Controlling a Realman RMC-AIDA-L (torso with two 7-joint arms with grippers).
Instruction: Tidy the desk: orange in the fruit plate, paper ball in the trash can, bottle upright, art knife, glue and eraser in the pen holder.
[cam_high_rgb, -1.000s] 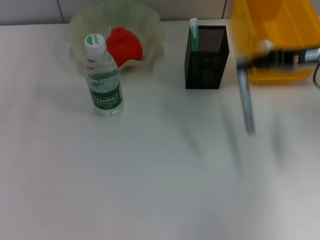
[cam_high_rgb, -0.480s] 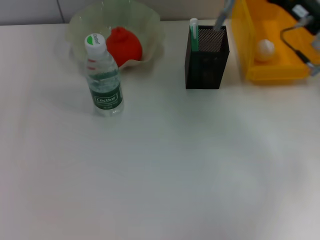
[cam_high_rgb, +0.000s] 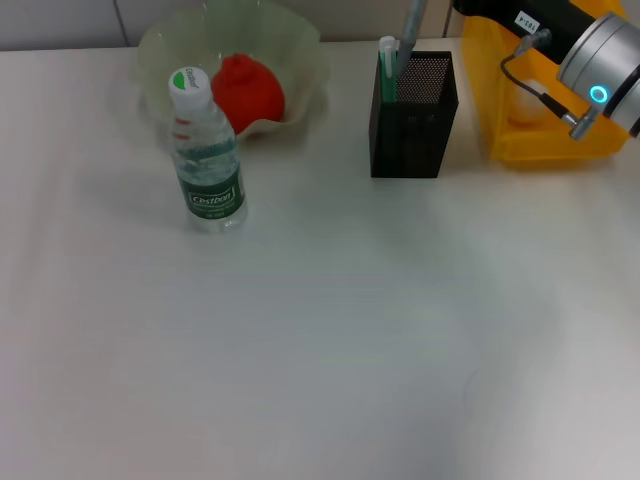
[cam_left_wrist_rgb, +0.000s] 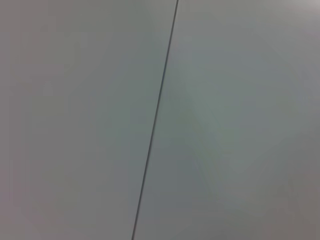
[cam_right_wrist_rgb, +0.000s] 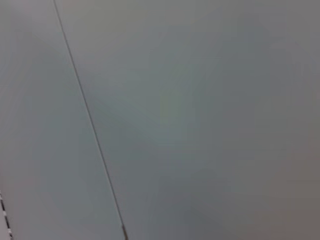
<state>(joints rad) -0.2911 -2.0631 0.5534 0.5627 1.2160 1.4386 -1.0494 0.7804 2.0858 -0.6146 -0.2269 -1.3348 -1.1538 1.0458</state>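
Note:
My right gripper needs to let go of the art knife inside the pen holder's side (cam_high_rgb: 434, 78) nearest the yellow trash can.
In the head view my right arm (cam_high_rgb: 585, 45) reaches in from the upper right over the yellow trash can (cam_high_rgb: 545, 140). Its gripper is at the picture's top edge and holds the grey art knife (cam_high_rgb: 411, 28), which is tilted with its lower end at the mouth of the black mesh pen holder (cam_high_rgb: 412, 125). A white-and-green glue stick (cam_high_rgb: 387, 62) stands in the holder. The orange (cam_high_rgb: 247, 92) lies in the pale-green fruit plate (cam_high_rgb: 305, 50). The bottle (cam_high_rgb: 207, 160) stands upright in front of the plate. The eraser is hidden. The left gripper is out of view.
The white table (cam_high_rgb: 320, 350) stretches toward me in front of the objects. Both wrist views show only a plain grey surface with a thin dark seam (cam_left_wrist_rgb: 155, 120).
My right arm has swung up and left from in front of the trash can. It has carried the art knife to the pen holder's mouth. The paper ball still shows in the trash can, behind the arm's cable.

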